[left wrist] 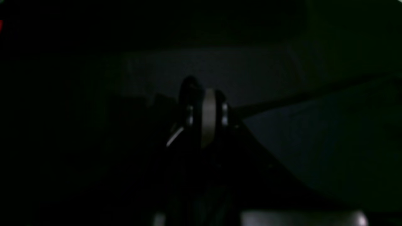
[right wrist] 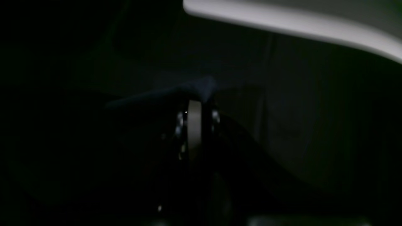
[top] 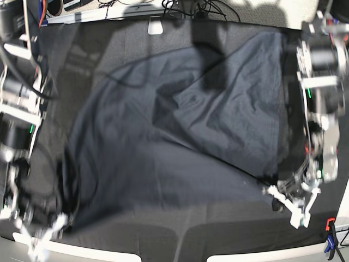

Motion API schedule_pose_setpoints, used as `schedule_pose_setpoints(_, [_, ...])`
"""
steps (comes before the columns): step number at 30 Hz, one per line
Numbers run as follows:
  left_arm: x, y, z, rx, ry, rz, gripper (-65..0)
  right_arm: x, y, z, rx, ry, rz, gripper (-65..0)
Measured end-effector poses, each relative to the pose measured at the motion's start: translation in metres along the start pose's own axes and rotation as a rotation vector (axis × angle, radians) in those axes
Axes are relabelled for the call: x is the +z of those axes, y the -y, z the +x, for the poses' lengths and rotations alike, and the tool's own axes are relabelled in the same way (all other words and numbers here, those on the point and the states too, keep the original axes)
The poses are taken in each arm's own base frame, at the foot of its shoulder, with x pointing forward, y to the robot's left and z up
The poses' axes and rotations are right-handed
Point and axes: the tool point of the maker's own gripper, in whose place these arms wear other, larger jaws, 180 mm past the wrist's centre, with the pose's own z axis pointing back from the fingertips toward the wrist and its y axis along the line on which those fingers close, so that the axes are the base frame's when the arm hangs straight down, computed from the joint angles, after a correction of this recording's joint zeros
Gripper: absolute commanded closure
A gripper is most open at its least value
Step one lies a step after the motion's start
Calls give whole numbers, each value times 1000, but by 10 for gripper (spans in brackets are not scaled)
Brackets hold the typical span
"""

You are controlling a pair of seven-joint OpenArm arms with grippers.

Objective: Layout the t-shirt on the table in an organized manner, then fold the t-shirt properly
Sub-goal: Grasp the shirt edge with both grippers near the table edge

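My left gripper needs to put the t-shirt's corner down on the bare table (top: 254, 213) close to the table's far edge.
The dark navy-grey t-shirt (top: 180, 131) lies spread and rumpled over most of the table (top: 218, 240), with diagonal creases and a fold near its middle. My left gripper (top: 276, 194) is at the shirt's near corner on the base view's right and is shut on the fabric. Its wrist view is very dark; the fingers (left wrist: 207, 103) are pressed together and the t-shirt (left wrist: 314, 141) runs off to the right. My right gripper (top: 60, 221) is at the near corner on the base view's left. It is shut on a bluish pinch of the t-shirt (right wrist: 204, 85) at the right gripper (right wrist: 196, 105) tips.
A red and blue clamp (top: 330, 234) sits at the near right table edge. A small white object (top: 155, 26) and cables (top: 191, 6) lie along the far edge. The pale table rim (right wrist: 282, 22) crosses the top of the right wrist view.
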Motion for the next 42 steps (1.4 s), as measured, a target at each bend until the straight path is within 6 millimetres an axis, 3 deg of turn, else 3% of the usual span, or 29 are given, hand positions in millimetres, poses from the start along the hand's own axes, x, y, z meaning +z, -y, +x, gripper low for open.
schedule_pose_setpoints(4, [-10,-1,28,28,34,-1,0,5,6,32,17,72,-20,0])
schedule_pose_setpoints(7, [-15,3,31,43,27,-9,0,2,-1,32,12,80,-10,0])
schedule_pose_setpoints(9, [-17,7,11,57,-11,-15,0,-7,-2,8,-6,26,-22,0])
schedule_pose_setpoints(12, [-18,9,-30,82,-86,-15,0,-20,-1,-46,-55,-102,-36,0])
schedule_pose_setpoints(14, [-18,7,-41,90,-113,-10,0,-24,-1,-73,-93,-161,-39,0])
schedule_pose_setpoints(20, [-17,6,-53,71,-206,-4,0,-37,-11,-97,-170,-211,-21,0])
schedule_pose_setpoints(23, [-20,8,-50,71,-181,2,0,-44,-3,-86,-222,-162,-104,0])
schedule_pose_setpoints(25, [-25,12,-21,66,-122,-3,0,-45,3,-62,-187,-107,-138,0])
schedule_pose_setpoints(28, [-32,25,44,34,-5,-26,0,-43,9,-14,-155,-6,-153,0])
schedule_pose_setpoints(30, [-34,36,71,7,49,-38,0,-39,13,6,-144,33,-167,0])
schedule_pose_setpoints(34, [-36,45,65,13,87,-51,0,-36,23,1,-123,33,-207,0])
schedule_pose_setpoints(35, [-37,45,59,14,84,-51,0,-37,23,-2,-122,30,-208,-33])
schedule_pose_setpoints(36, [-37,45,55,16,80,-51,0,-38,21,-3,-122,34,-205,-138])
schedule_pose_setpoints(37, [-37,45,53,15,76,-50,-60,-38,21,-3,-116,39,-203,-234])
schedule_pose_setpoints(39, [-36,43,59,13,88,-47,-226,-38,20,5,-113,69,-196,-361])
schedule_pose_setpoints(40, [-36,41,66,14,111,-45,-262,-38,20,8,-115,78,-195,-386])
schedule_pose_setpoints(42, [-34,37,71,12,122,-38,-266,-36,22,11,-113,85,-200,-390])
